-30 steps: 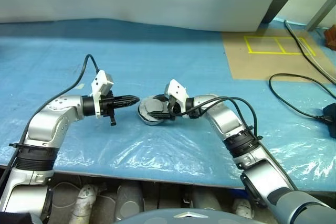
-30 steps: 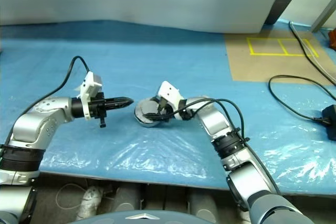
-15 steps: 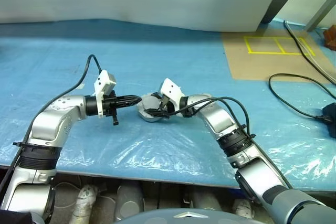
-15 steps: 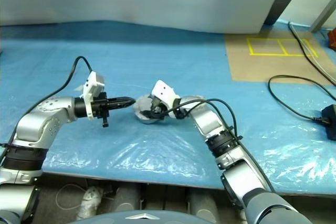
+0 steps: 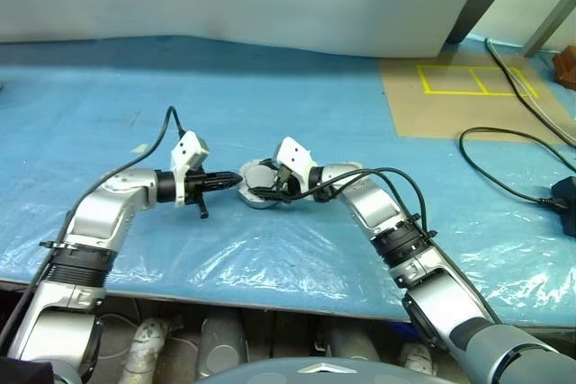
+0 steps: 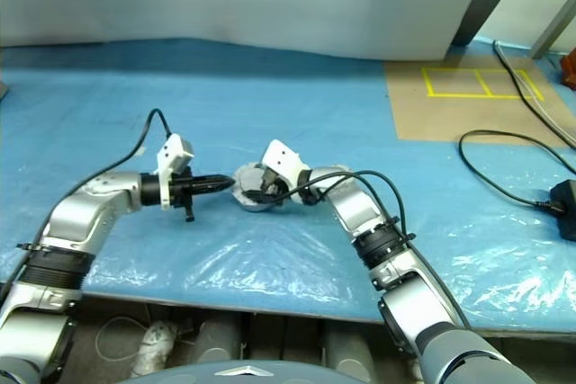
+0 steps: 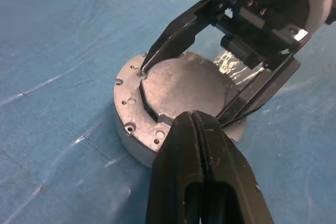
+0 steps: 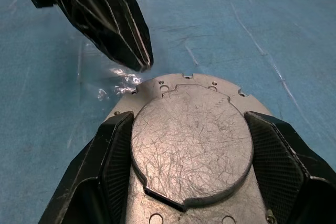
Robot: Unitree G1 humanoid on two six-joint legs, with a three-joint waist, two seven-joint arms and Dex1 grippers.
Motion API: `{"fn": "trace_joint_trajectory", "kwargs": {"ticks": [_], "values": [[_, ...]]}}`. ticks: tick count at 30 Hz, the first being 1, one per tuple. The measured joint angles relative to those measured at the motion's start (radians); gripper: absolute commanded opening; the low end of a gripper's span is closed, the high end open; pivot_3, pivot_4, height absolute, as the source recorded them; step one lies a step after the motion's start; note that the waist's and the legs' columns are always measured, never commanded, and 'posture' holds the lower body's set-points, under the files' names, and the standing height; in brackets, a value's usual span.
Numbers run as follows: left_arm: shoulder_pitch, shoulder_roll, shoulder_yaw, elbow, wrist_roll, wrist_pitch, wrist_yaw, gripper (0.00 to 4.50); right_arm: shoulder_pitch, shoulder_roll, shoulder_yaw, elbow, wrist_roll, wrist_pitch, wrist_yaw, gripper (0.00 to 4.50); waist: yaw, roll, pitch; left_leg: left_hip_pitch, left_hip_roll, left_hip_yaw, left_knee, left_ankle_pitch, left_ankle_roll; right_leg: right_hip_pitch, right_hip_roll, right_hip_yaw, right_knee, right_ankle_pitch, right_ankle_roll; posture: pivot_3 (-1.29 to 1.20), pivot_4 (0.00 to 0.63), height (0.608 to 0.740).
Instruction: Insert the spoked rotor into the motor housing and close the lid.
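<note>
My right gripper is straddling only the shallow raised disc on top of the motor housing, so it should open, roll and grab the motor housing's near edge (image 8: 191,216) from above and below.
The motor housing (image 5: 256,174) sits on the blue sheet, a round grey metal body with a plain scratched face (image 8: 191,140) turned up. I cannot tell whether that face is the lid. The spoked rotor is out of view. My right gripper (image 8: 190,124) reaches in from the right. It is shut on the housing, with one finger (image 7: 168,38) on the far side and the other on the near side. My left gripper (image 7: 197,120) comes from the left, shut and empty, with its tip at the housing's rim.
Blue plastic sheeting (image 5: 270,258) covers the table, and its front edge is close below the arms. A brown board with yellow tape lines (image 5: 468,87) lies at the back right. Black cables (image 5: 513,164) loop along the right side.
My left gripper has come down and moved right, so its shut tip now rests at the housing's rim. The right gripper still clasps the housing.
</note>
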Motion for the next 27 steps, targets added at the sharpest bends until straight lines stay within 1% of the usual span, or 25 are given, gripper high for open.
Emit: {"fn": "trace_joint_trajectory", "kwargs": {"ticks": [6, 13, 18, 26, 27], "values": [[-0.023, -0.038, -0.026, 0.058, 0.060, -0.077, 0.007, 0.00, 0.000, -0.003, -0.012, -0.001, 0.001, 0.013, -0.002, 2.97, 0.002, 0.000, 0.000, 0.000, 0.000, 0.000, -0.001, 0.000, 0.000, 0.000, 0.000, 0.000, 0.000, 0.000, 0.000, 0.00, 0.150, 0.740], [-0.048, -0.036, -0.058, 0.114, 0.127, -0.156, -0.001, 0.00, 0.001, -0.008, -0.017, -0.007, 0.000, 0.031, -0.004, 2.97, 0.004, 0.001, -0.001, 0.001, -0.001, 0.000, -0.002, 0.000, 0.000, 0.003, -0.006, -0.001, -0.001, 0.000, 0.001, 0.00, 0.150, 0.740], [-0.072, -0.038, -0.059, 0.159, 0.134, -0.186, -0.013, 0.00, 0.011, -0.010, -0.018, -0.031, 0.000, 0.047, -0.001, 2.97, 0.004, 0.001, -0.001, 0.001, -0.001, 0.000, -0.004, 0.000, 0.000, 0.003, -0.006, -0.002, -0.004, -0.001, 0.001, 0.00, 0.150, 0.740], [-0.073, -0.045, -0.056, 0.163, 0.139, -0.191, -0.039, 0.00, 0.017, -0.015, -0.018, -0.044, 0.000, 0.049, 0.007, 2.97, 0.004, 0.001, -0.002, 0.001, -0.001, 0.001, -0.008, 0.000, 0.000, 0.003, -0.006, -0.002, -0.008, -0.001, 0.002, 0.00, 0.150, 0.740], [-0.073, -0.048, -0.057, 0.165, 0.144, -0.197, -0.038, 0.00, 0.017, -0.015, -0.019, -0.044, 0.001, 0.050, 0.007, 3.32, 0.004, 0.001, -0.002, 0.001, -0.001, 0.001, -0.009, 0.000, 0.000, 0.003, -0.006, -0.002, -0.008, -0.001, 0.002, 0.00, 0.150, 0.740]]}}
